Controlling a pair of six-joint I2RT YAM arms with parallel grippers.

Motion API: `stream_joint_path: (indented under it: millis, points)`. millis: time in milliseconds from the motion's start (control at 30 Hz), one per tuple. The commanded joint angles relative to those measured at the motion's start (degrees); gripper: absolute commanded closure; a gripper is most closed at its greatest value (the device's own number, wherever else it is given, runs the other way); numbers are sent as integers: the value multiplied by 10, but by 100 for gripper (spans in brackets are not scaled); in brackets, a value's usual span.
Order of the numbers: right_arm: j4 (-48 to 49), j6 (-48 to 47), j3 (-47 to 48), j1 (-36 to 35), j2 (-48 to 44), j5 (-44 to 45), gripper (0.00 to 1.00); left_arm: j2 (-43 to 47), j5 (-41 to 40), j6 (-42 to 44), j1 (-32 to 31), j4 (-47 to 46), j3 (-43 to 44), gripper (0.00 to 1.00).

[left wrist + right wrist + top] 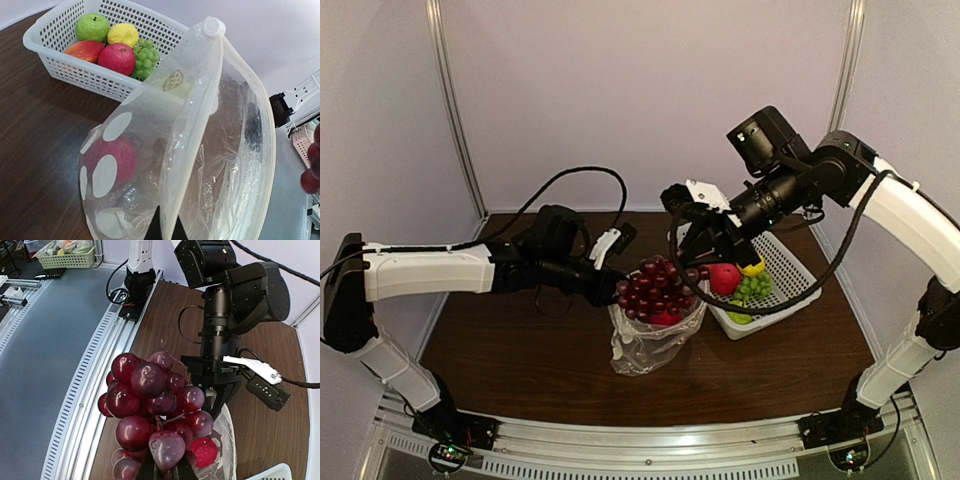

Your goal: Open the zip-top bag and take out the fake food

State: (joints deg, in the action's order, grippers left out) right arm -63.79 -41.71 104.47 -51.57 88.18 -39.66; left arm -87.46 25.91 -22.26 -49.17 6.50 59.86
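Observation:
The robot's right gripper should set the dark purple grapes down in the white basket (769, 301), against the near side of the green grapes.
The zip-top bag (648, 342) stands open at mid-table, clear with white dots. My left gripper (618, 290) is shut on its zip-strip rim (192, 125); in the left wrist view the fingertips (166, 231) pinch the strip. My right gripper (694, 258) is shut on the dark purple grapes (655, 285) and holds them above the bag's mouth. In the right wrist view the grapes (150, 400) hang over the bag (226, 435). One red fruit (204, 451) lies inside the bag, and shows through the plastic in the left wrist view (114, 160).
A white perforated basket (802, 272) stands right of the bag, holding a green apple (92, 26), a lemon (123, 34), a red apple (119, 58), green grapes (145, 59) and an orange piece (84, 50). The table's rail runs along the near edge.

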Motion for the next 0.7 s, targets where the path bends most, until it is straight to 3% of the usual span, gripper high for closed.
stream_joint_path:
  millis: [0,167,333,667]
  points:
    - [-6,18,30,41,-20,-38,100,-6,-10,1,4,-3,-11,100]
    - [-23,4,4,102,-40,-20,100,-12,-9,8,4,0,-11,100]
    - [-27,-43,-67,209,-60,-10,100,-19,-9,10,4,-6,-9,100]
    - [-97,-154,-110,367,7,14,100,-30,-2,12,4,-6,-9,100]
